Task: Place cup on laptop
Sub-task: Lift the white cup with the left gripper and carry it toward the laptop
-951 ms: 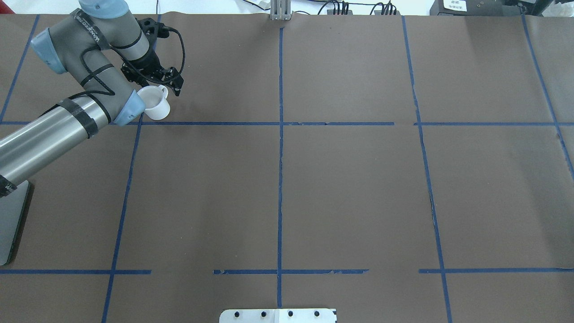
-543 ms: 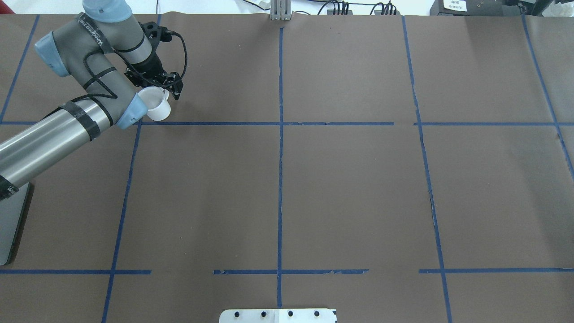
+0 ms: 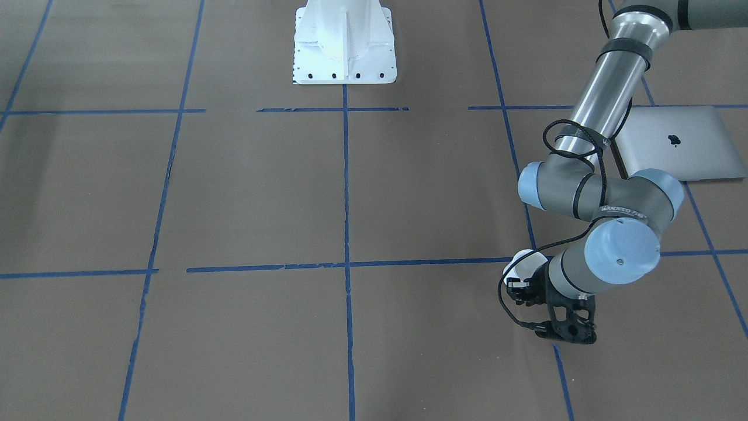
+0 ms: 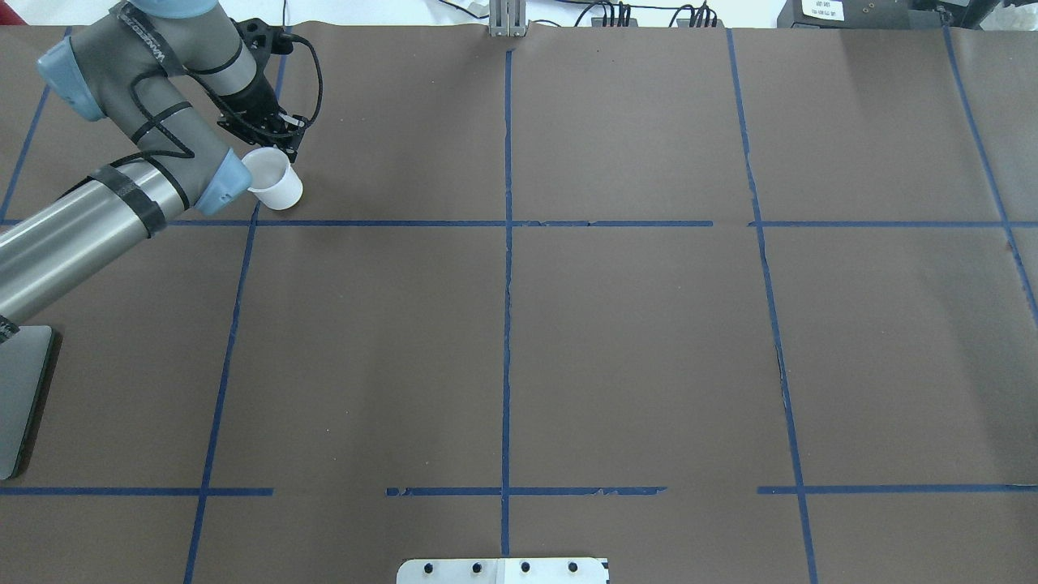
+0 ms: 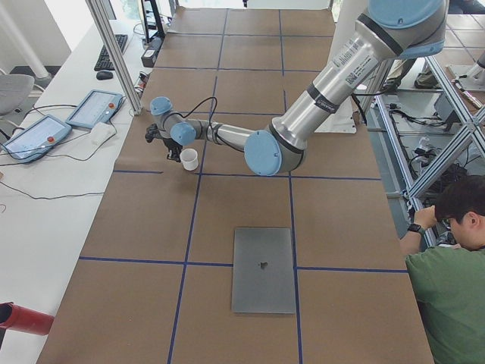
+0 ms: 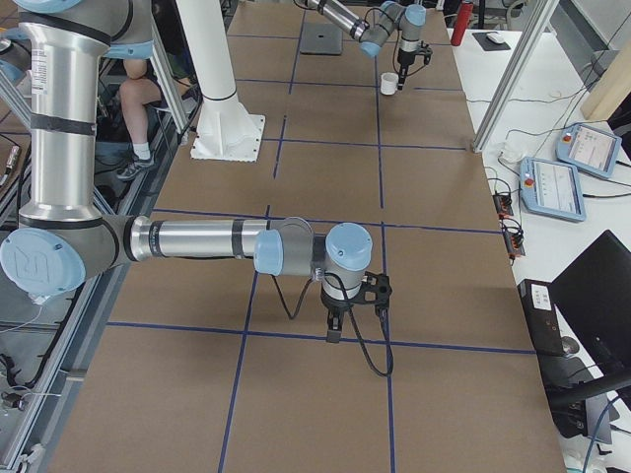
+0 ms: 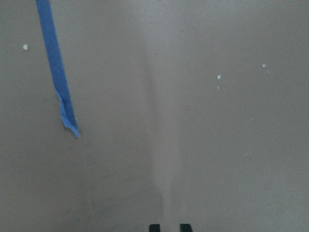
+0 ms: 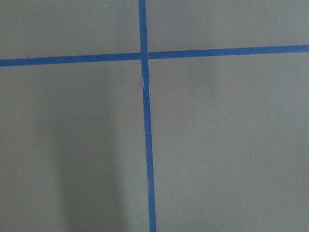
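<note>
My left gripper is to let go of the white cup on the apple logo of the silver laptop (image 3: 675, 144). The cup is now upright and low at the table, apart from the laptop.
The white cup (image 4: 274, 186) is upright and low at my left gripper (image 4: 286, 144) at the far left of the table. It also shows in the front view (image 3: 522, 264) and the left side view (image 5: 189, 158). The gripper's fingers stand close together in the left wrist view (image 7: 169, 227) and seem shut on the cup's handle, which is hidden. The silver laptop (image 3: 672, 143) lies closed and flat near the robot's left side, well apart from the cup; only its edge (image 4: 16, 397) shows from overhead. My right gripper (image 6: 333, 330) hangs over the table's right part, empty; I cannot tell whether it is open or closed.
Brown paper with blue tape lines (image 4: 507, 223) covers the table. The white robot base (image 3: 343, 44) stands at the near middle edge. Tablets (image 5: 91, 108) and cables lie on the white bench beyond the far edge. A person (image 5: 447, 288) crouches by the frame.
The left wrist has swung left and a little farther from the robot. The cup shifted slightly left with it; its handle no longer shows.
</note>
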